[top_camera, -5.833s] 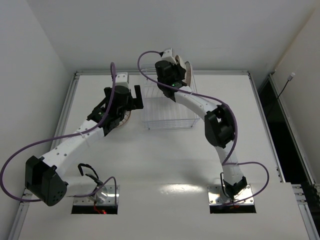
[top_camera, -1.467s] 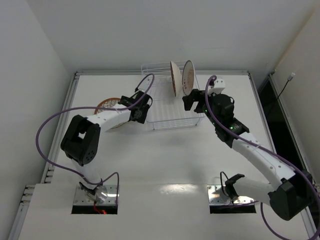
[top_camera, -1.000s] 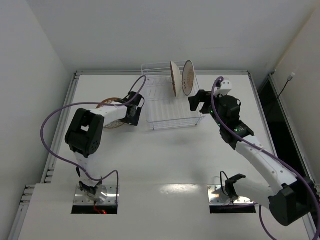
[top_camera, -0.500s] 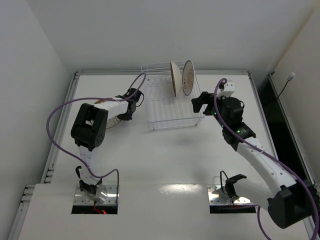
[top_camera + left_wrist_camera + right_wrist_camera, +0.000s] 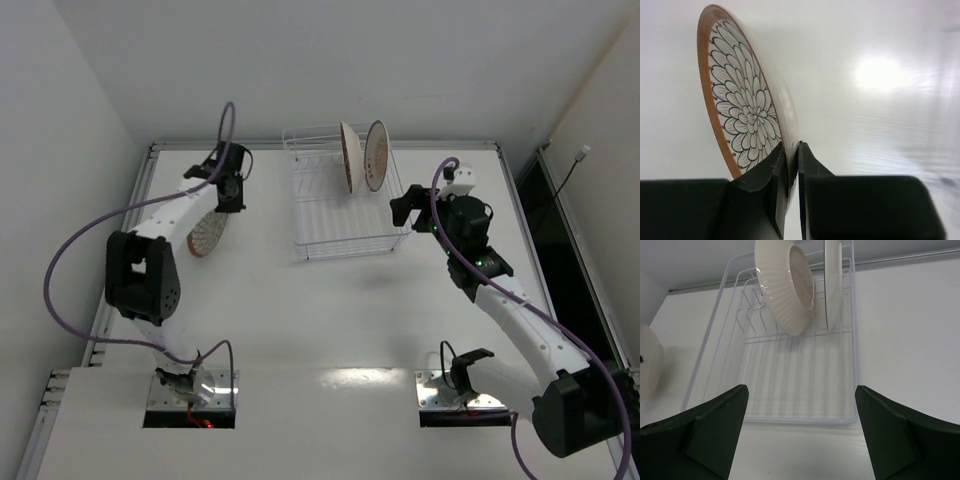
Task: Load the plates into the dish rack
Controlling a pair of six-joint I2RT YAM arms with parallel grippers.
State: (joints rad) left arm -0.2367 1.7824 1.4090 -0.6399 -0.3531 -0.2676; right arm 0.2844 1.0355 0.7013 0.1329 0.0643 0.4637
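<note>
The plate in my left gripper needs to be let go upright in the dish rack (image 5: pixel 333 164), just beside the closest standing plate.
My left gripper (image 5: pixel 224 200) is shut on the rim of a plate (image 5: pixel 207 233) and holds it tilted on edge above the table's back left. In the left wrist view that plate (image 5: pixel 740 110) shows a brown rim and a black petal pattern, with its edge pinched in my left gripper (image 5: pixel 791 152). Two more plates (image 5: pixel 348 156) (image 5: pixel 376 155) stand upright in the far end of the dish rack (image 5: pixel 345 238). My right gripper (image 5: pixel 402 210) hangs open just right of the rack. From the right wrist I see the rack (image 5: pixel 856 365), both plates (image 5: pixel 785 285) (image 5: pixel 832 285) and my open, empty right gripper (image 5: pixel 800 407).
The rack's near slots (image 5: pixel 790 380) hold nothing. The held plate's pale underside (image 5: pixel 650 365) shows at the left edge of the right wrist view. A raised rail (image 5: pixel 130 230) runs along the table's left edge, close to the left arm.
My left gripper has shut on the plate's rim, raised it off the table onto its edge and swung toward the back left. The right gripper has opened and drawn back to just right of the rack.
</note>
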